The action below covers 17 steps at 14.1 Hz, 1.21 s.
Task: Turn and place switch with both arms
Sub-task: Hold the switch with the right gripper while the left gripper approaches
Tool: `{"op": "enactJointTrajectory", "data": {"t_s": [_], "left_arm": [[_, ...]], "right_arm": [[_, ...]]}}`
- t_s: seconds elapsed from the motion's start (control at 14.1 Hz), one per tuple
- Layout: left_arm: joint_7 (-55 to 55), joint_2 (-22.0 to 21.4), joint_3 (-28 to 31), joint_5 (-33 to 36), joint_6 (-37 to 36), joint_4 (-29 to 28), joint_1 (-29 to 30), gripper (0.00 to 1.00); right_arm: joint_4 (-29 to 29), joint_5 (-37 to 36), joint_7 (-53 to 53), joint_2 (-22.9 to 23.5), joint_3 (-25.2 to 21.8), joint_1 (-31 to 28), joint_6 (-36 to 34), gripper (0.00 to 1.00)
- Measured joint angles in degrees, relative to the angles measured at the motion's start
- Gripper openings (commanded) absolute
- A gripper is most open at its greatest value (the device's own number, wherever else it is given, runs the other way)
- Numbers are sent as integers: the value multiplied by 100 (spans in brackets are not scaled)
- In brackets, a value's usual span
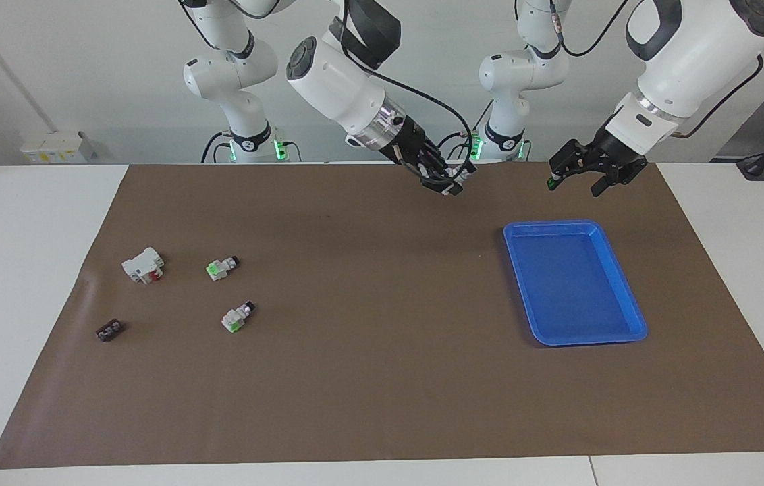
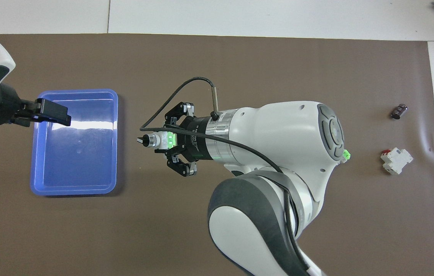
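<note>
Next, my left gripper closes on the black-and-silver cap (image 2: 146, 140) of the white-grey switch my right gripper holds.
My right gripper (image 1: 448, 183) is shut on a white-grey switch (image 1: 457, 183) and holds it in the air over the mat, between the middle and the blue tray (image 1: 544, 226). From overhead the switch (image 2: 158, 140) shows its green part by the right gripper (image 2: 165, 141), and its black-and-silver cap points toward the tray (image 2: 73, 165). My left gripper (image 1: 574, 177) hangs open and holds nothing, above the tray's outer side edge; the overhead view shows the left gripper (image 2: 60, 116) over that rim. Two more switches (image 1: 222, 268) (image 1: 238, 317) lie on the mat toward the right arm's end.
A larger white block with a red part (image 1: 143, 264) (image 2: 395, 161) and a tiny dark block (image 1: 109, 330) (image 2: 398, 111) lie near the two loose switches. The brown mat (image 1: 382, 378) covers most of the white table. Nothing lies in the tray.
</note>
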Motion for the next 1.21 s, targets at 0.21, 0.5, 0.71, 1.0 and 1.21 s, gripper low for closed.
{"op": "enactJointTrajectory", "data": {"t_s": [0.21,0.5,0.71,1.0,1.21], "left_arm": [[-679,-100,2,-1015,-198,-169,44,89],[-1810,-406,10,-2103,-191,-754,86,76],[-2533,-589,26,-2893,-158,-1086,309,59],[-3635,-640,-9,-3493,242,-1214,356,57],[-4293,-691,-74,-3635,755,-1438,137,57]], "right_arm": [[10,-1,0,-8,-3,0,-89,0],[12,-1,0,-21,-3,0,-123,0],[12,-1,0,-23,-3,0,-133,0],[12,-1,0,-32,-3,0,-140,0],[12,-5,0,-41,-3,0,-173,0]]}}
